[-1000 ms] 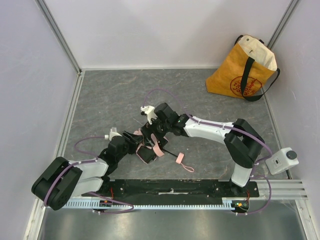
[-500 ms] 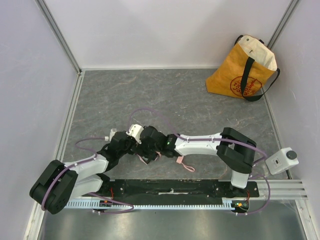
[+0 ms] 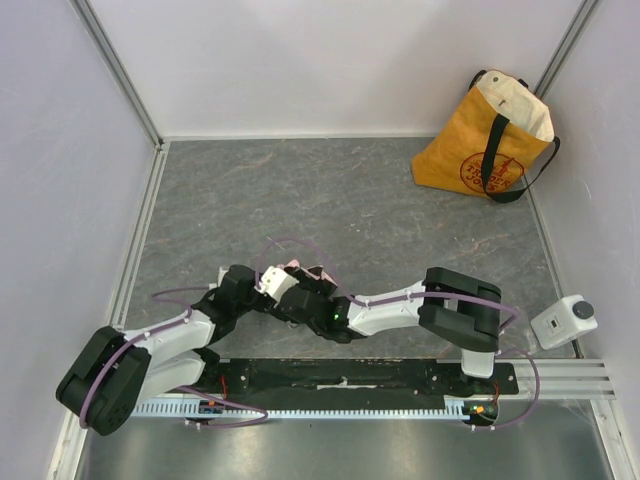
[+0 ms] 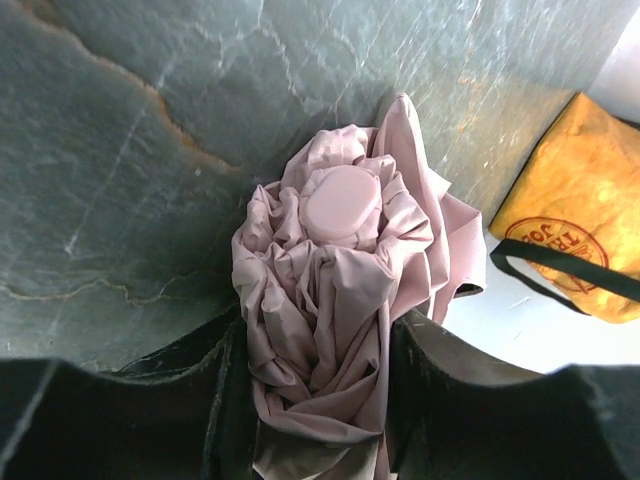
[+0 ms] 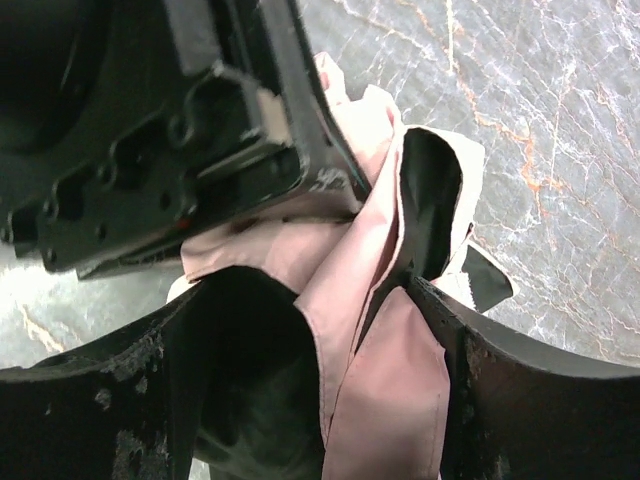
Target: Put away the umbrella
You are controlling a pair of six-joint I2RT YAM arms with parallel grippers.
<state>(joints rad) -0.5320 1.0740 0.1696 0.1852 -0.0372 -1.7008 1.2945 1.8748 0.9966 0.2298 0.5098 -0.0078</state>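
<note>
I can see a loose fold sticking out beside the umbrella's end cap, so next I open my left gripper while my right gripper gathers the fabric, then close it around the bundle [image 4: 322, 325].
The pale pink umbrella [image 4: 340, 270] is a crumpled bundle of fabric with its round pink end cap facing the left wrist camera. My left gripper [image 4: 315, 345] is shut on the bundle, one dark finger on each side. My right gripper [image 5: 330, 335] is shut on a fold of the same pink fabric [image 5: 385, 380], right against the left gripper's body [image 5: 150, 130]. In the top view both grippers, left [image 3: 255, 287] and right [image 3: 300, 292], meet near the front middle of the floor. Only a sliver of the umbrella [image 3: 296, 267] shows there. Its handle and strap are hidden.
A yellow tote bag [image 3: 485, 140] with black straps stands open at the back right corner, against the wall; it also shows in the left wrist view [image 4: 580, 210]. Grey marbled floor [image 3: 330, 190] lies between it and the arms. White walls enclose three sides.
The right gripper has drawn toward the near edge and come up to the left one, which has barely moved. The umbrella's shaft, handle and strap, in view a second ago, are now hidden under the arms.
</note>
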